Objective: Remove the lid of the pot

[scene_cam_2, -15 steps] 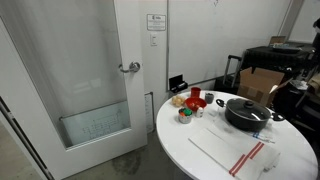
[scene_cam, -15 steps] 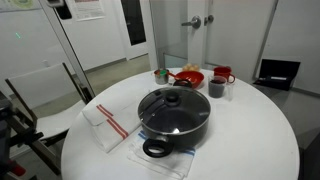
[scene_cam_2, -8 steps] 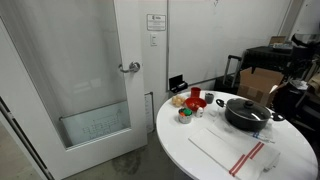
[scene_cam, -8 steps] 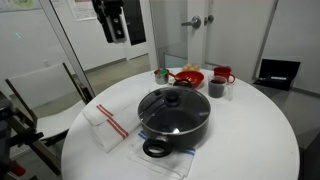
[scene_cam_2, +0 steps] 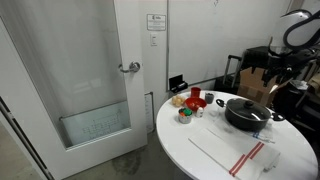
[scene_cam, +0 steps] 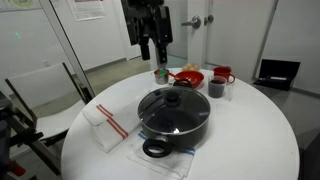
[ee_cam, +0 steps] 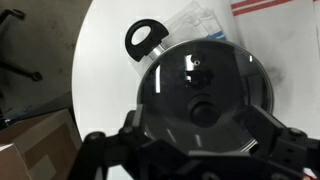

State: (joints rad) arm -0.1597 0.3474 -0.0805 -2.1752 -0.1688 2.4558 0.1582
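The robot's gripper should next move down to the dark knob (scene_cam: 173, 97) (ee_cam: 204, 114) at the centre of the glass lid and close there.
The wide black pot (scene_cam: 176, 124) stands on the round white table (scene_cam: 250, 140) with the glass lid (scene_cam: 170, 104) on it, the dark knob at the lid's centre. In the wrist view the lid (ee_cam: 215, 75) fills the middle, with one loop handle of the pot (ee_cam: 145, 37) at the top. My gripper (scene_cam: 150, 52) hangs open and empty well above the table, behind the pot. In the wrist view its spread fingers (ee_cam: 200, 140) frame the lid from above without touching it. The pot (scene_cam_2: 247, 114) and gripper (scene_cam_2: 273, 86) also show in an exterior view.
A red bowl (scene_cam: 189, 77), a red mug (scene_cam: 223, 74), a dark mug (scene_cam: 217, 89) and a small cup (scene_cam: 160, 75) stand behind the pot. A white towel with red stripes (scene_cam: 108, 126) lies beside it. Another white towel, with blue stripes (ee_cam: 195, 22), lies under the pot.
The arm has swung in from the upper left of the exterior view towards the table and dropped lower; it now hangs over the table behind the pot. The pot and lid have not moved.
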